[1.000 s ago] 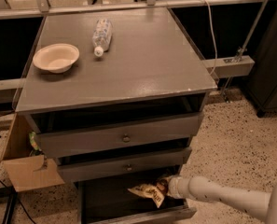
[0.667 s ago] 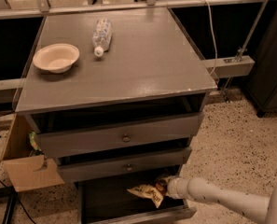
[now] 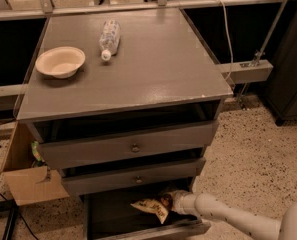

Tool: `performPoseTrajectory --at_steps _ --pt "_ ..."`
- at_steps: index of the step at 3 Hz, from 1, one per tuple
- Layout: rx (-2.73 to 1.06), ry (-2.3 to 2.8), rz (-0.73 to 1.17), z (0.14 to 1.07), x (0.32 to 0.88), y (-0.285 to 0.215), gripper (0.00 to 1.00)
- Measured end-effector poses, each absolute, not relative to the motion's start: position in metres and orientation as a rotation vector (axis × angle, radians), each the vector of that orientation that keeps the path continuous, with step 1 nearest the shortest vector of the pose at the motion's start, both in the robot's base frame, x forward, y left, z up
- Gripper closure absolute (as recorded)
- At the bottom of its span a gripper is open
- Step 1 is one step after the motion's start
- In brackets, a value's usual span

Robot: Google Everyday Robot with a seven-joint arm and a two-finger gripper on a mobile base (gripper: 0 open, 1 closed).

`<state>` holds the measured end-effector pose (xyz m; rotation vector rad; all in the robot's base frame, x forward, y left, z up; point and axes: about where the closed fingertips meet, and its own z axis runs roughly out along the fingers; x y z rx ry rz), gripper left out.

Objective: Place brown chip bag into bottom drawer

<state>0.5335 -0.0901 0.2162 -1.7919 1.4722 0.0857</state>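
Note:
Next, I release the brown chip bag on the dark drawer's bottom below the middle drawer's handle (image 3: 145, 203).
The chip bag (image 3: 152, 207), mostly pale yellow with brown print and a dark brown right end, is inside the open bottom drawer (image 3: 153, 231) at the foot of the grey cabinet, under the middle drawer's front. My gripper (image 3: 169, 202) reaches in from the lower right on a white arm and is at the bag's right end, touching it. The drawer's dark floor shows to the left of the bag.
A pale bowl (image 3: 60, 61) and a clear plastic bottle (image 3: 109, 38) lie on the cabinet top. The two upper drawers (image 3: 133, 147) stand slightly open. A cardboard box (image 3: 30, 181) stands left of the cabinet. A cable and a metal rail run behind.
The arm and the bag have shifted slightly left and deeper into the bottom drawer. Nothing on the cabinet top has moved.

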Motion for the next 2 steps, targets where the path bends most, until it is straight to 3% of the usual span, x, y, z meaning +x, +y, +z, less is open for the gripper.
performPoseTrajectory --at_steps 2 --pt "-1.808 1.419 0.082 0.194 0.540 -0.056 1.00"
